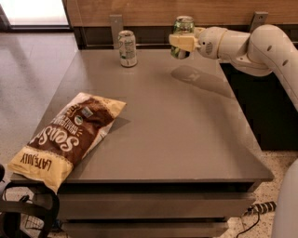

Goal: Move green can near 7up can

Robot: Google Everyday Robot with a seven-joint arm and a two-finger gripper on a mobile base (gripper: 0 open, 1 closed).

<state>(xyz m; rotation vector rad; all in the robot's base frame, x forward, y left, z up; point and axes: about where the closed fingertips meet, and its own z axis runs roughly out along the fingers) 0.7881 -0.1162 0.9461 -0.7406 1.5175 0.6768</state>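
Observation:
Next, my gripper sets the green can down upright on the table (pixel 150 69) and lets go of it beside the 7up can, toward my arm. The green can is now held above the table's far part.
The green can (pixel 183 29), dark green with a silver top, is held upright in the air above the far part of the grey table (pixel 186 139). My gripper (pixel 182 42) is shut on it, reaching in from the right on a white arm. The 7up can (pixel 127 48), pale with green markings, stands upright on the table near its far edge, to the left of the held can and apart from it.
A brown and yellow chip bag (pixel 70 137) lies on the table's front left part. A wooden wall panel (pixel 153 11) runs behind the table. A dark cabinet (pixel 265 107) stands to the right. Black gear (pixel 23 214) sits at the lower left.

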